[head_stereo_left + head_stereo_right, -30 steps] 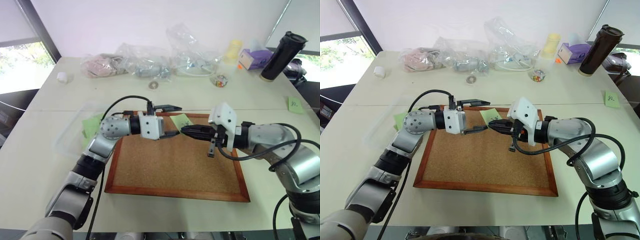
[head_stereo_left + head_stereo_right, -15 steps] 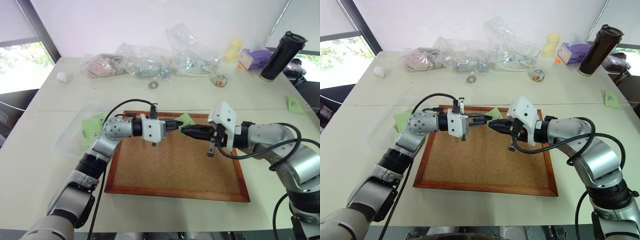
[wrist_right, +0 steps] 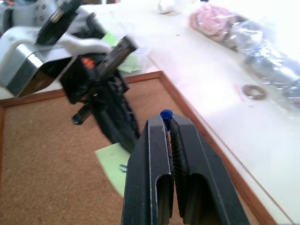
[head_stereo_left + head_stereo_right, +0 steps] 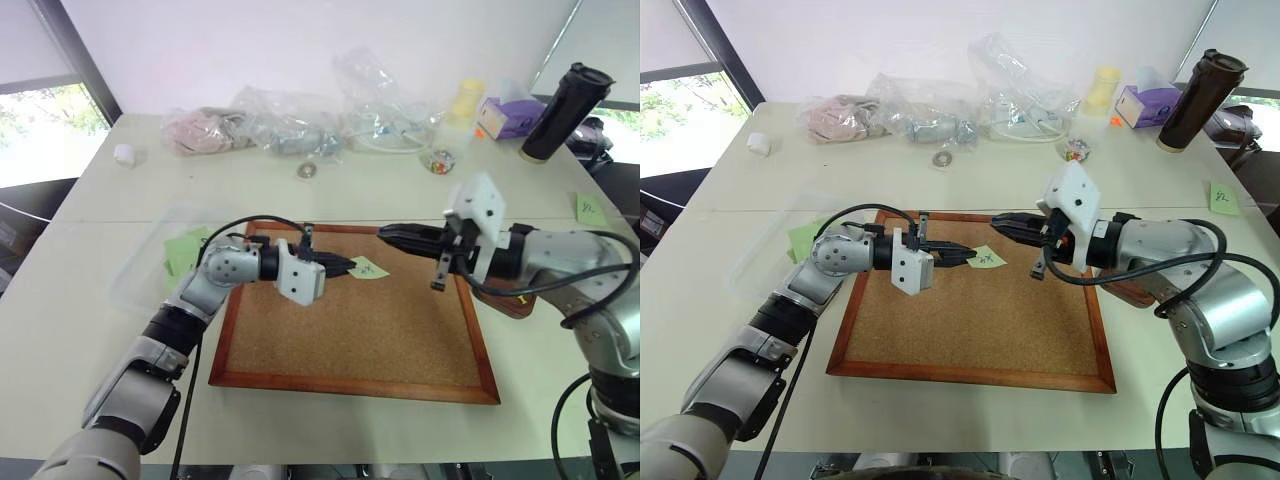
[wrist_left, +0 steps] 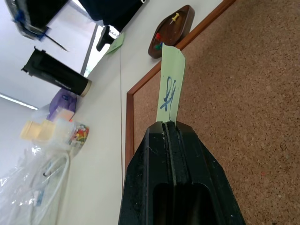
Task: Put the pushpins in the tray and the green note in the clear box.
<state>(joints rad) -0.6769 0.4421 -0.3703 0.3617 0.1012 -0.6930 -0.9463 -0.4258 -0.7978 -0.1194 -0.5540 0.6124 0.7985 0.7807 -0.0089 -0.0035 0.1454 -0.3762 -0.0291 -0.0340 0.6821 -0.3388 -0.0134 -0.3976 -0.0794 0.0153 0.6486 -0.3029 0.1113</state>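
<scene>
Next, my right gripper drops the blue-headed pushpin among the coloured pushpins in the reddish-brown tray [image 4: 506, 291] beside the corkboard. The blue-headed pushpin hangs above the board's far edge.
My left gripper [image 4: 348, 266] is shut on one edge of the green note [image 5: 171, 79], a light-green slip with a dark scribble, held just over the corkboard [image 4: 350, 330]. The right gripper [image 4: 384, 230] hangs above the board's far edge, shut on a blue-headed pushpin [image 3: 165, 114] at its fingertips. The dark reddish-brown tray [image 5: 171, 30] lies by the board's right edge with several coloured pushpins in it; my right arm partly hides it in the head views. The clear box [image 4: 135, 275] sits left of the board with green notes [image 4: 185, 252] inside.
Soft clear plastic bags [image 4: 300, 120], a small jar [image 4: 440, 160], a yellow bottle [image 4: 466, 100], a purple tissue box [image 4: 510, 115] and a dark tumbler [image 4: 565, 110] line the table's far side. Another green note [image 4: 588, 208] lies at the far right.
The left gripper went from open to shut on the green note and sank toward the board. The right gripper lifted up and to the right, away from the note.
</scene>
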